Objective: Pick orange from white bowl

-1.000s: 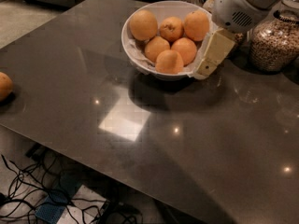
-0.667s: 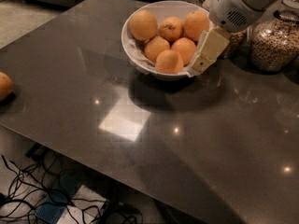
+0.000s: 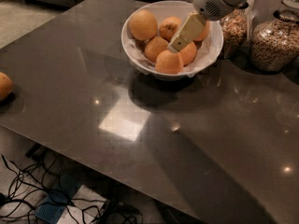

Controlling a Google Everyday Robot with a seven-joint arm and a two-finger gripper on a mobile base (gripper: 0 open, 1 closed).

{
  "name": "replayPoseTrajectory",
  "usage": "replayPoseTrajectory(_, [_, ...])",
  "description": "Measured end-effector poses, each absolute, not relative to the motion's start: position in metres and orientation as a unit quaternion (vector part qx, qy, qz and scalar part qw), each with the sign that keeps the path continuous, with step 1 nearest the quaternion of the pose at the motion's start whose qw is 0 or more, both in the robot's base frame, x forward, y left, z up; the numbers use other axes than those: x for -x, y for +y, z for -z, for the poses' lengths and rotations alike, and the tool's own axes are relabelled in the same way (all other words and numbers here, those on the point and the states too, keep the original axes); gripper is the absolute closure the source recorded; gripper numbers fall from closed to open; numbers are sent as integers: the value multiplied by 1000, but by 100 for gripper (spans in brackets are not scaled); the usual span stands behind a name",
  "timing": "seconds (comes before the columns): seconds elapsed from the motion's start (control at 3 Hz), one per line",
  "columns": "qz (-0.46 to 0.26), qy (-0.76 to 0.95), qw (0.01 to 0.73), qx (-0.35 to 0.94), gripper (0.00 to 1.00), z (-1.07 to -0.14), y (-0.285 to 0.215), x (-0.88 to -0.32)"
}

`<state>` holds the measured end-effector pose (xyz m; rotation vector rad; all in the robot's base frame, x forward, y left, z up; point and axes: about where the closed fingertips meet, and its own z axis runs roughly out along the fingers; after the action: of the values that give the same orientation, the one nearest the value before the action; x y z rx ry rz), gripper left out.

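My gripper will next move to the large pale orange and close on its side (image 3: 150, 26) next to the smaller orange with the stem dimple.
The white bowl (image 3: 140, 62) stands at the back of the dark table, lined with crumpled white paper and holding several oranges. The orange (image 3: 143, 24), the largest and palest, lies at the bowl's back left. A smaller, deeper-coloured one with a stem dimple (image 3: 170, 28) lies beside it. My gripper (image 3: 180, 40), cream-coloured on a white wrist, reaches in from the upper right. It hangs over the middle of the bowl, right of the large orange, and hides part of the oranges on the right.
Two glass jars of grain (image 3: 275, 36) (image 3: 233, 29) stand right of the bowl, close under my arm. A lone orange (image 3: 3, 85) lies at the table's left edge. Cables (image 3: 28, 190) lie on the floor below the front edge.
My gripper has moved left, from the bowl's right rim to above the oranges in its middle. The oranges have not visibly shifted.
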<state>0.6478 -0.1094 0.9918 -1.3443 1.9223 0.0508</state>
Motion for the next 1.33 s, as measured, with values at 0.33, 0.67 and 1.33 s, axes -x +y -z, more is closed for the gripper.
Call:
replayPoseTrajectory(0.33, [-26, 760, 419, 497, 0, -981, -105, -694])
replayPoseTrajectory(0.67, [-26, 760, 419, 497, 0, -981, -105, -694])
replayPoseTrajectory(1.33, [-71, 748, 449, 484, 0, -967, -80, -720])
